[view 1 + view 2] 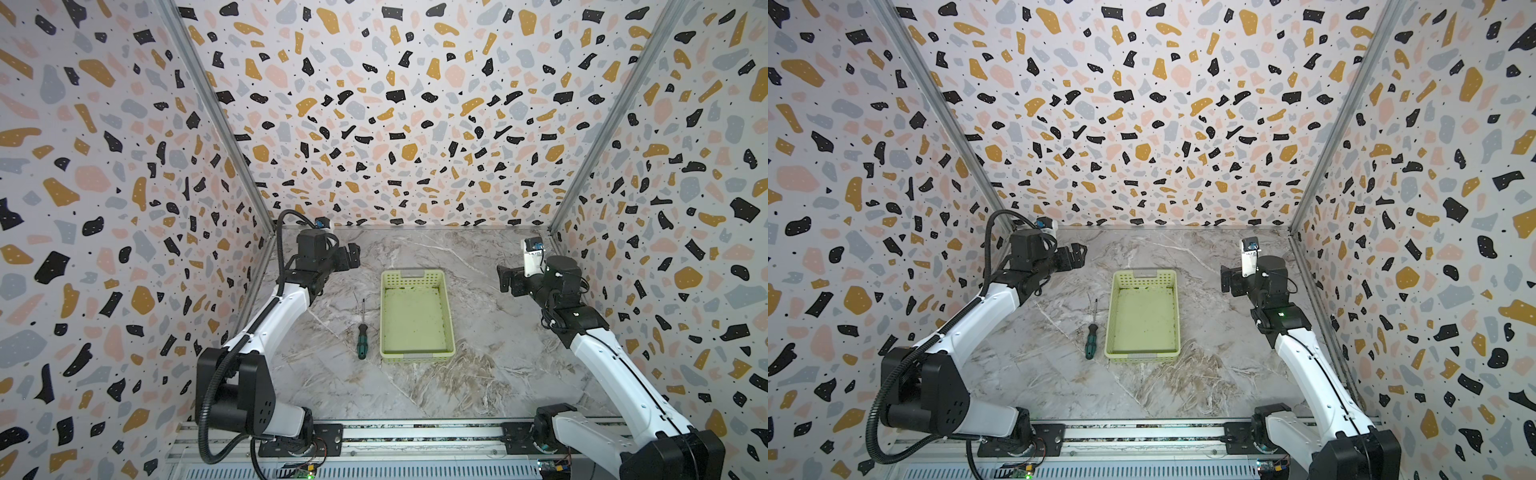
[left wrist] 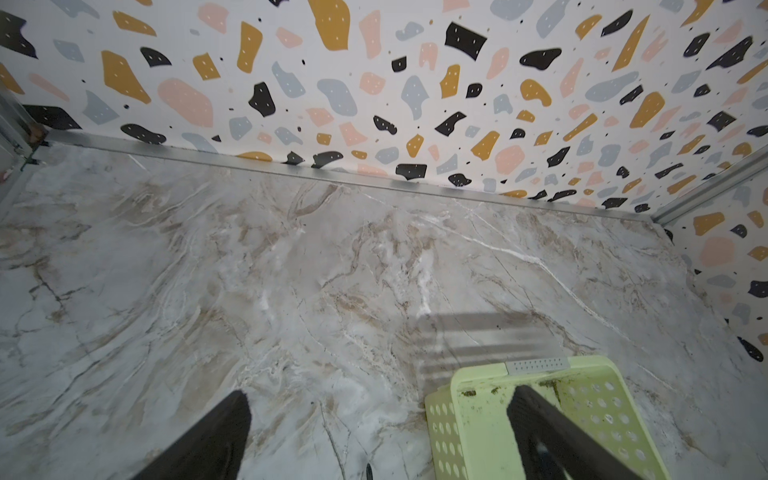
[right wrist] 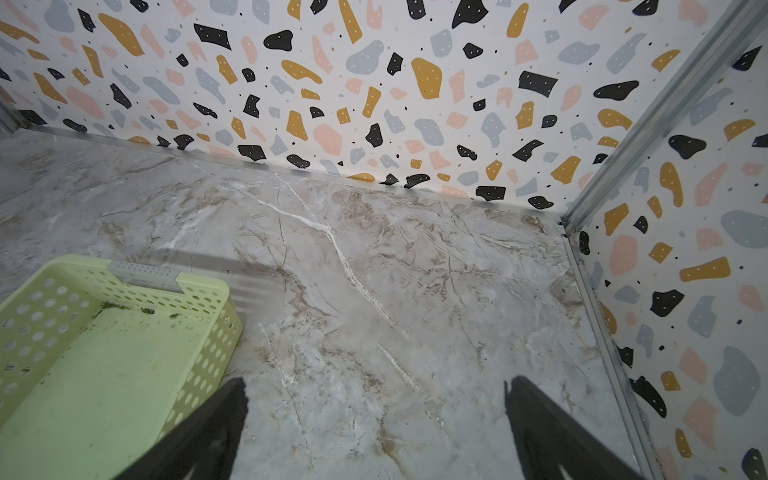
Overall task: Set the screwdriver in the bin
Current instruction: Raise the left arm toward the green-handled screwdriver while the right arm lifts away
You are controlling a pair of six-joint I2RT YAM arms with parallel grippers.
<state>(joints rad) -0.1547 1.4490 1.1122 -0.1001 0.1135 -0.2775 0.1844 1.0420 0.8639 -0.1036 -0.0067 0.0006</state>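
Observation:
The screwdriver is next for my left gripper, which should go to it and close on the narrow part of its handle (image 1: 362, 333), near its metal rod.
The screwdriver (image 1: 362, 332) (image 1: 1091, 334), green and black handle toward the front and thin shaft pointing back, lies flat on the marble table just left of the bin (image 1: 449, 307) (image 1: 1177, 316). The pale yellow-green bin holds nothing but some dark specks. My left gripper (image 1: 351, 255) (image 1: 1077, 254) hangs open above the table, behind and left of the screwdriver. In the left wrist view only the shaft tip (image 2: 368, 471) shows between the spread fingers (image 2: 216, 436). My right gripper (image 1: 505, 277) (image 1: 1226, 279) is open, raised right of the bin, with nothing between its fingers (image 3: 544, 424).
Patterned walls close the table on the left, back and right, with metal corner posts (image 1: 266, 208). A metal rail (image 1: 415, 434) runs along the front edge carrying both arm bases. The bin's far end (image 2: 536, 365) (image 3: 145, 270) has a grey handle strip.

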